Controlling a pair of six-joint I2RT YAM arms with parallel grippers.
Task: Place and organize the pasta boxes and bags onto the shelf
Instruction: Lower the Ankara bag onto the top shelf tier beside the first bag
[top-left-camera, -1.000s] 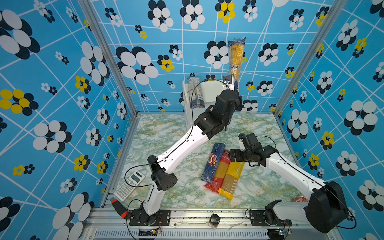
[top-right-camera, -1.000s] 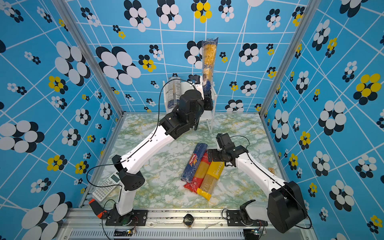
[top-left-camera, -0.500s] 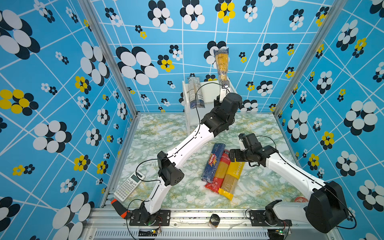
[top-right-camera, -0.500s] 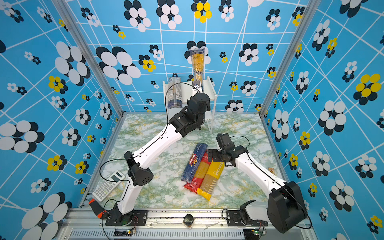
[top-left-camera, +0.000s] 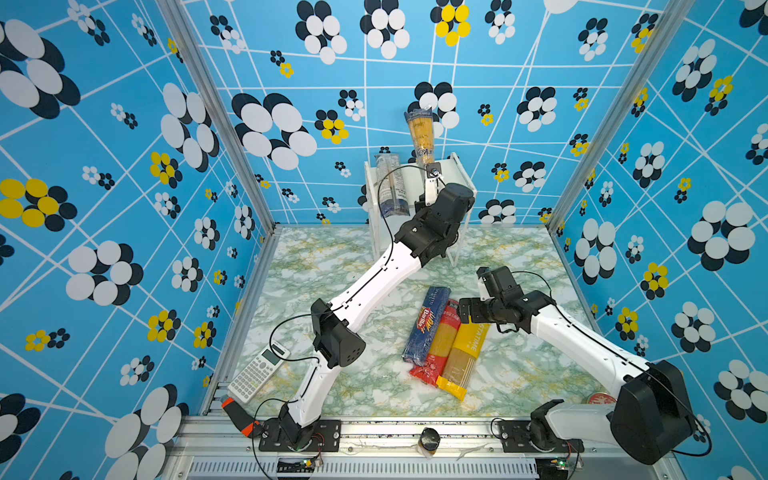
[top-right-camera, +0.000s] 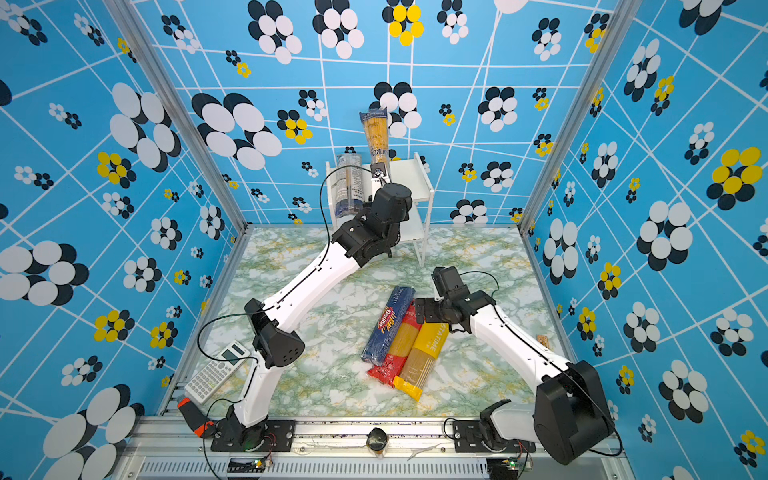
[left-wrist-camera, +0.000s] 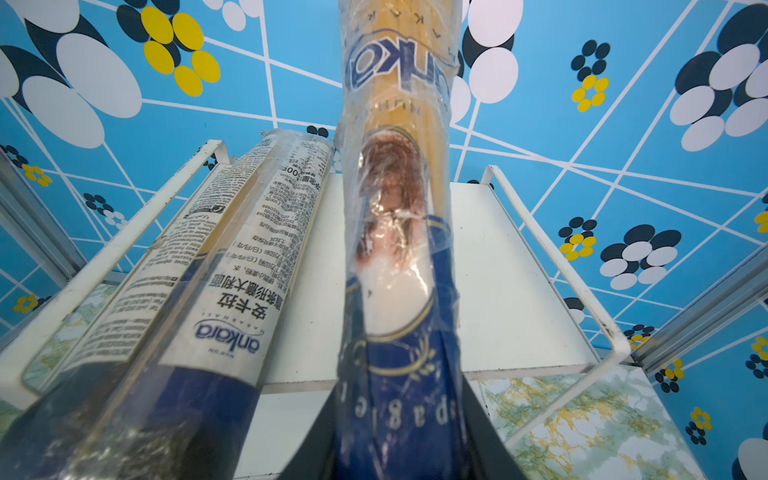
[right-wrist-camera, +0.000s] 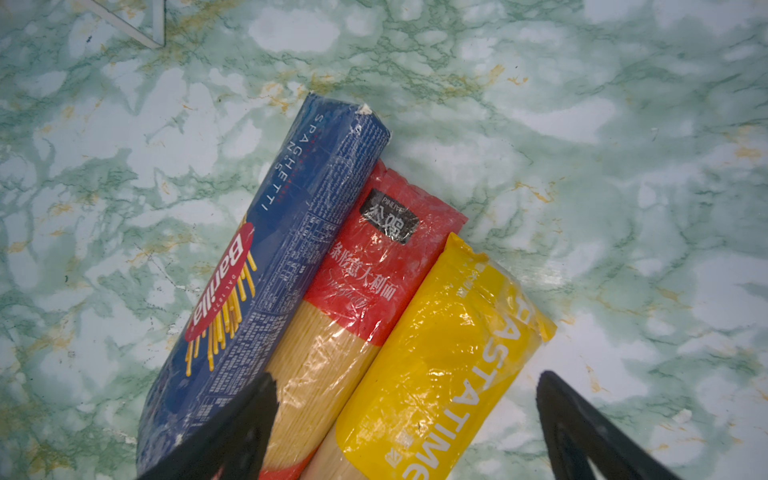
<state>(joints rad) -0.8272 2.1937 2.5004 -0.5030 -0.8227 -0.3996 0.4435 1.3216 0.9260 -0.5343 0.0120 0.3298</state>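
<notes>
Next, I let go of the spaghetti bag with my left gripper on the shelf's top board (top-left-camera: 416, 183) (left-wrist-camera: 368, 300), next to the other clear bag.
My left gripper (left-wrist-camera: 399, 415) is shut on the dark-blue end of a clear spaghetti bag (top-left-camera: 420, 133) (left-wrist-camera: 395, 104). The bag sticks up and back above the white shelf (top-left-camera: 459, 176) (top-right-camera: 413, 174). A second clear and dark-blue bag (top-left-camera: 390, 189) (left-wrist-camera: 232, 266) lies on the shelf's top board at its left side, beside the held one. On the table lie a dark-blue Barilla pack (right-wrist-camera: 266, 266), a red-ended bag (right-wrist-camera: 374, 266) and a yellow-ended bag (right-wrist-camera: 440, 353), side by side. My right gripper (right-wrist-camera: 405, 376) (top-left-camera: 467, 309) hangs open over their far ends.
A grey calculator (top-left-camera: 257, 372) lies at the table's front left by the wall. A round red-lidded tin (top-left-camera: 600, 400) sits at the front right, behind my right arm's base. An orange and black tool (top-left-camera: 237, 415) rests on the front rail. Patterned walls close in three sides.
My left arm has stretched out and carried the held bag leftward and lower over the shelf's top, next to the bag lying there. The right arm has not moved.
</notes>
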